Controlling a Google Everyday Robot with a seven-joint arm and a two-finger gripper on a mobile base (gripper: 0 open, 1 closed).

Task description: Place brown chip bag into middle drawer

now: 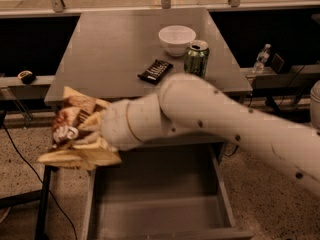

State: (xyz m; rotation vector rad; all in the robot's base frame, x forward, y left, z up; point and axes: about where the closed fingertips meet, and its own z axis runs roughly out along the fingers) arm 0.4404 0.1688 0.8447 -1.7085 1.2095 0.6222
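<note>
Next, my gripper releases the brown chip bag inside the middle drawer, by the drawer's side (pixel 121 206) nearest the black stand leg.
The brown chip bag (pixel 75 131), crinkly with a brown centre and cream-yellow ends, hangs in the air at the left, in front of the cabinet's left front corner. My gripper (pixel 95 134) is shut on the bag, its fingers mostly hidden behind the crumpled bag and my white wrist. The middle drawer (pixel 160 204) is pulled open below, a wide grey tray with a bare floor. The bag is above and just left of the drawer's left wall. My arm crosses the frame from the right and hides the drawer front above it.
On the grey cabinet top (pixel 110 49) stand a white bowl (pixel 176 39), a green can (pixel 196 58) and a small dark candy bar (pixel 155 71). A water bottle (pixel 261 59) stands at the right. A black cable (pixel 30 164) and a stand leg lie at the left.
</note>
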